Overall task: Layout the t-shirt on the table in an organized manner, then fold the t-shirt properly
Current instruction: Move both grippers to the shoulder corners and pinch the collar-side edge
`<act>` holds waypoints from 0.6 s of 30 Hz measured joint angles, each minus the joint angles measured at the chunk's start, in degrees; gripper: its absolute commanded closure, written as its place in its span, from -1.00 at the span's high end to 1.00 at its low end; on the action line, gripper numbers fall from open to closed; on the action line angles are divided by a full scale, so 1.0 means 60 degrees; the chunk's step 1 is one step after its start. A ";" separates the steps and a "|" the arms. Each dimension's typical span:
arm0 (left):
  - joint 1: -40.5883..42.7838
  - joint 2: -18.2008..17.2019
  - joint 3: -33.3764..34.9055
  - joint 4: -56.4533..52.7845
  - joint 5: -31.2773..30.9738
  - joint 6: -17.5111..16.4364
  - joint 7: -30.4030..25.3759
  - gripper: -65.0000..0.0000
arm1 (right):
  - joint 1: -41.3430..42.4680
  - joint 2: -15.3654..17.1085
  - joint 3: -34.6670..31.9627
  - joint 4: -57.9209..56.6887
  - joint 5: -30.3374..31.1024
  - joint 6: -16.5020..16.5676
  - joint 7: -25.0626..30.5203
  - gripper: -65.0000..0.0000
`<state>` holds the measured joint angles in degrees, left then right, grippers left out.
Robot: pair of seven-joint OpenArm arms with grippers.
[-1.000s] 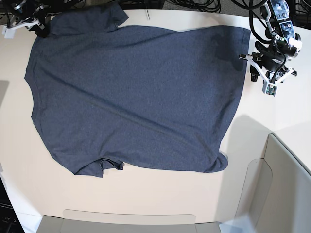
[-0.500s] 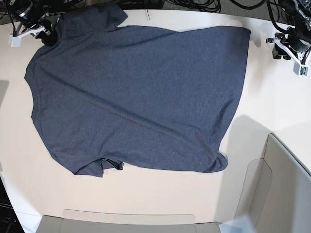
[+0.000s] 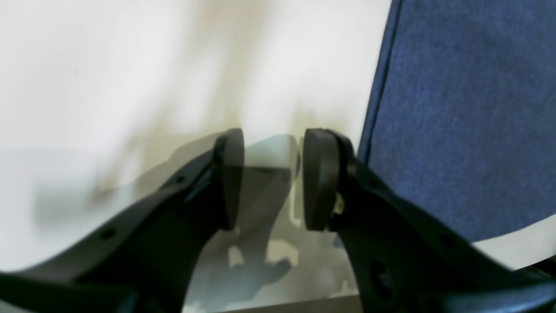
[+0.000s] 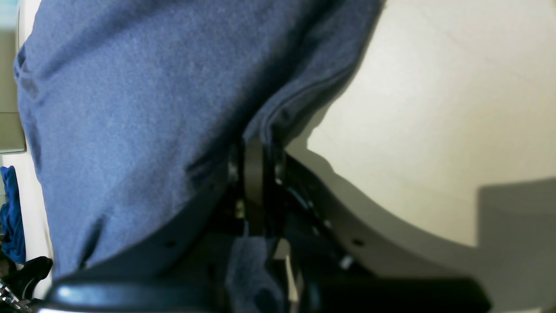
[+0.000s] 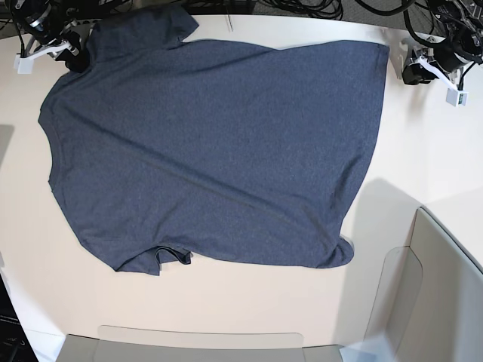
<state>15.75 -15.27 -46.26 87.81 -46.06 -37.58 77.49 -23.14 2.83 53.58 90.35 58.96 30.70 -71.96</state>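
The dark navy t-shirt's opposite sleeve is already in my right gripper, so my left gripper needs to close on the near hem corner (image 5: pixel 381 58) (image 3: pixel 369 161) of the t-shirt.
The dark navy t-shirt (image 5: pixel 211 143) lies spread on the off-white table (image 5: pixel 226 302), plain side up, with its hem toward the right. One sleeve is bunched under at the near edge. My right gripper (image 5: pixel 72 51) is at the far left corner, shut on the edge of the upper sleeve; the right wrist view shows the blue t-shirt (image 4: pixel 130 108) pinched in the right gripper (image 4: pixel 254 187). My left gripper (image 5: pixel 413 69) hovers open just off the shirt's far right corner. In its wrist view the left gripper (image 3: pixel 271 178) holds nothing, with the t-shirt's hem (image 3: pixel 469 108) to its right.
Grey translucent bin walls stand at the right (image 5: pixel 445 286) and along the near edge (image 5: pixel 196 343) of the table. Black cables (image 5: pixel 302 7) lie beyond the far edge. In the base view, bare table (image 3: pixel 130 65) lies right of the left gripper.
My left arm has moved from beside the hem toward the far right corner, then edged back toward the shirt. My right arm drew the sleeve slightly to the front and right.
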 measured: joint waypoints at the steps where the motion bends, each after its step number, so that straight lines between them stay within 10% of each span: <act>1: 0.0018 0.0004 0.0146 0.0015 0.0004 0.0007 0.0007 -0.31 | 0.0000 0.0000 -0.0007 0.0000 0.0004 0.0000 0.0004 -1.00; 18: 0.0419 0.0069 0.1847 0.0812 -0.0739 -0.0423 -0.0025 -0.31 | 0.0044 0.0000 -0.0007 0.0000 -0.0029 -0.0004 -0.0018 -1.00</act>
<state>18.26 -14.85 -35.18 92.68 -50.50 -40.12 77.34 -22.87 2.83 53.54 90.35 58.78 30.68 -72.07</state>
